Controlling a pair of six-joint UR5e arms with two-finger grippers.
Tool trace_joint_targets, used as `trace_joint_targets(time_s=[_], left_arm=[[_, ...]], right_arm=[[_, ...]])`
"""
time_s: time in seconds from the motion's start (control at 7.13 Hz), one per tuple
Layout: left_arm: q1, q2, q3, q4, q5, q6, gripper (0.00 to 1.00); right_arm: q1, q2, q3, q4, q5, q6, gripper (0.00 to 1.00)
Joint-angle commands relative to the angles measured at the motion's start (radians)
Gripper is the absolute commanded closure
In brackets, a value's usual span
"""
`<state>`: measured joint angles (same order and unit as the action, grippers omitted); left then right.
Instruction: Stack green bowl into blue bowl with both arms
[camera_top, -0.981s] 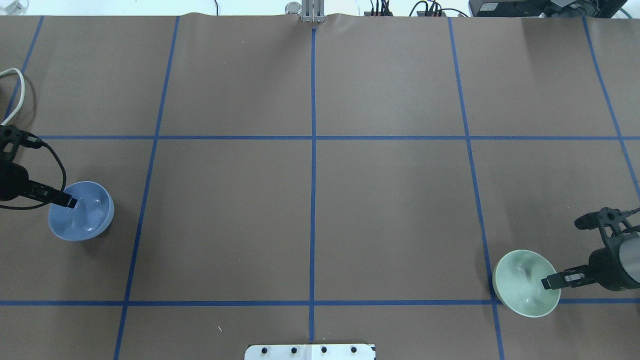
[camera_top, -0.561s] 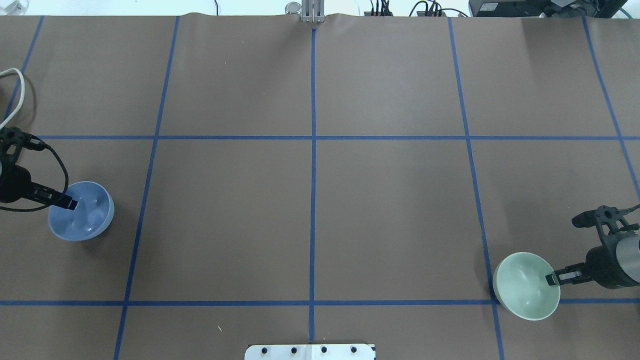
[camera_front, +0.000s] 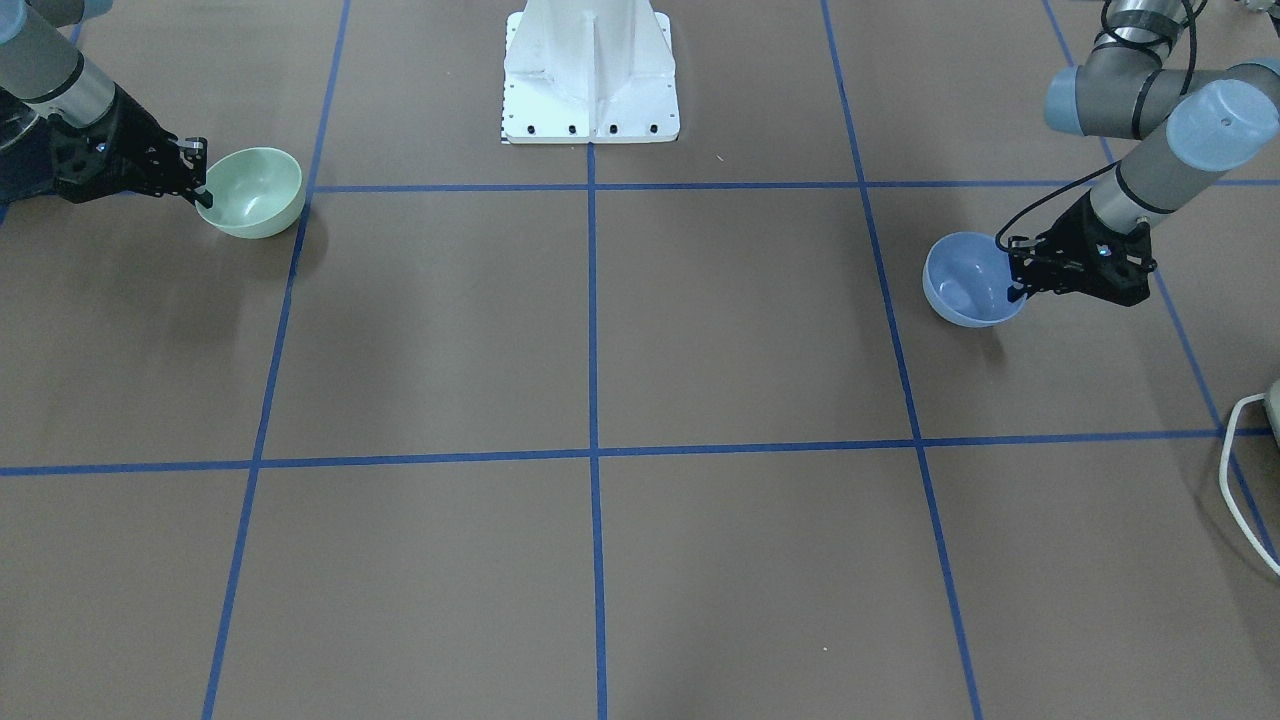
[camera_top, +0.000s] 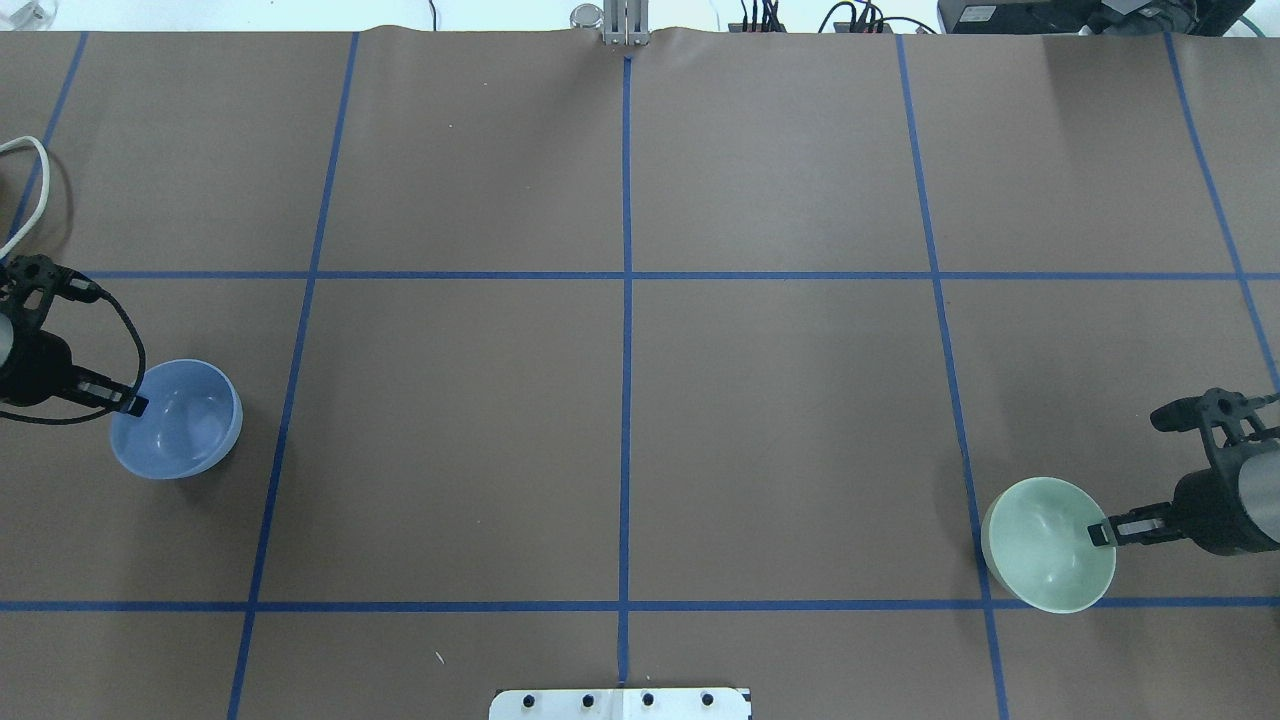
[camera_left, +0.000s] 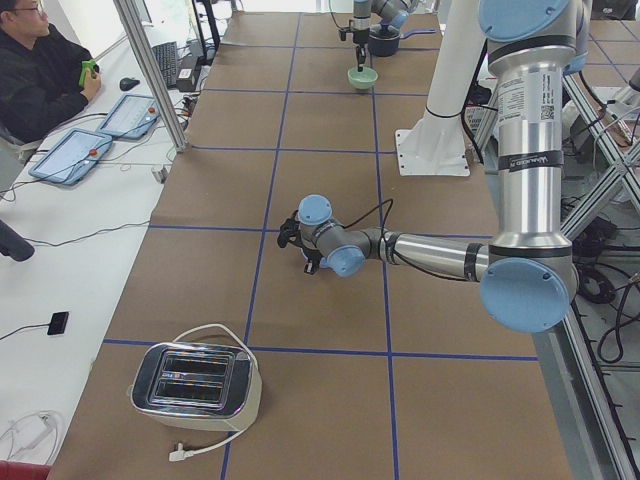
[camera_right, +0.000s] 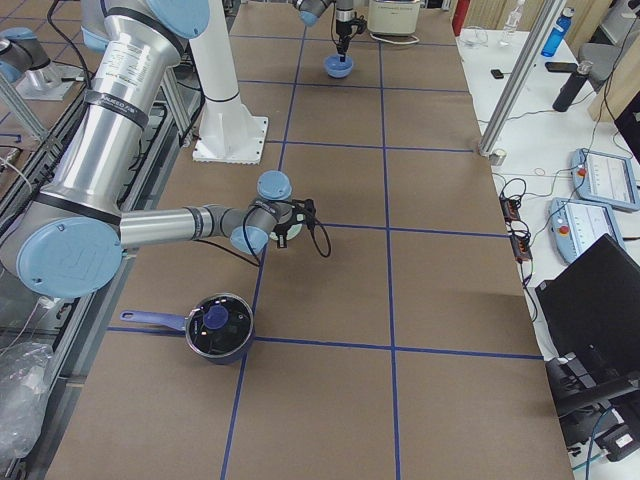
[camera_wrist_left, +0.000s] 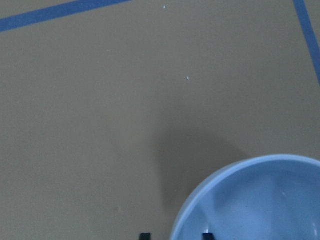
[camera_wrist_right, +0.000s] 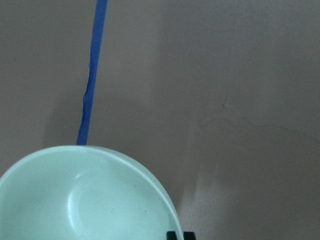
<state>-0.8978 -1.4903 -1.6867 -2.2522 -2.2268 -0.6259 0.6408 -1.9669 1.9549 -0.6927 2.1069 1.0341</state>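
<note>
Next, my left gripper lets go of the blue bowl on the middle tape line (camera_front: 595, 314), near the crossing by the white pedestal base.
The blue bowl (camera_top: 185, 425) rests on the table at the left edge. My left gripper (camera_top: 135, 405) is still open around its left rim, one finger inside and one outside. In the left wrist view the bowl (camera_wrist_left: 260, 200) casts a shadow on the paper. The green bowl (camera_top: 1045, 545) is at the right, also on the table. My right gripper (camera_top: 1100, 535) is shut on its right rim. In the front view the green bowl (camera_front: 255, 192) is at upper left and the blue bowl (camera_front: 968, 280) at right. The bowls are far apart.
The white pedestal base (camera_front: 590, 95) stands at the middle of the robot's side. A toaster (camera_left: 195, 385) and its white cable (camera_top: 30, 170) lie beyond the blue bowl. A lidded dark pot (camera_right: 215, 325) sits beyond the green bowl. Blue tape lines grid the brown table.
Only the green bowl is now held in a gripper, with both bowls still on the table. The blue bowl has shifted slightly toward the middle. The green bowl has moved away from the table's near edge.
</note>
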Motion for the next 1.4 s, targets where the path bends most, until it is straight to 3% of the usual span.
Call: trace_joint_targets(time_s=[0.0,0.14,0.28,0.56,0.7,0.84,0.98,1.26], left_arm=[[-0.016,-0.046,-0.025,0.04,-0.119,0.0,1.0],[-0.018,-0.089,-0.063,0.119,-0.125,-0.006,1.0],[-0.018,-0.194,-0.111,0.282,-0.12,-0.047,1.0],[0.014,-0.421,-0.116,0.449,-0.085,-0.247,1.0],[0.099,-0.506,-0.113,0.524,-0.029,-0.33,1.0],[0.144,-0.583,-0.093,0.572,0.042,-0.374,1.0],[0.183,-0.644,-0.046,0.582,0.05,-0.426,1.0],[0.27,-0.735,0.037,0.573,0.142,-0.503,1.0]], right_arm=[[0.123,0.048,-0.001,-0.007,0.131,0.0,1.0],[0.161,0.06,-0.002,-0.008,0.163,0.0,1.0],[0.19,0.128,-0.008,-0.021,0.174,0.001,1.0],[0.252,0.282,0.001,-0.198,0.189,0.003,1.0],[0.282,0.349,0.001,-0.25,0.196,0.001,1.0],[0.295,0.443,0.001,-0.336,0.196,0.003,1.0],[0.306,0.512,0.001,-0.39,0.179,0.006,1.0],[0.295,0.615,0.002,-0.453,0.115,0.082,1.0]])
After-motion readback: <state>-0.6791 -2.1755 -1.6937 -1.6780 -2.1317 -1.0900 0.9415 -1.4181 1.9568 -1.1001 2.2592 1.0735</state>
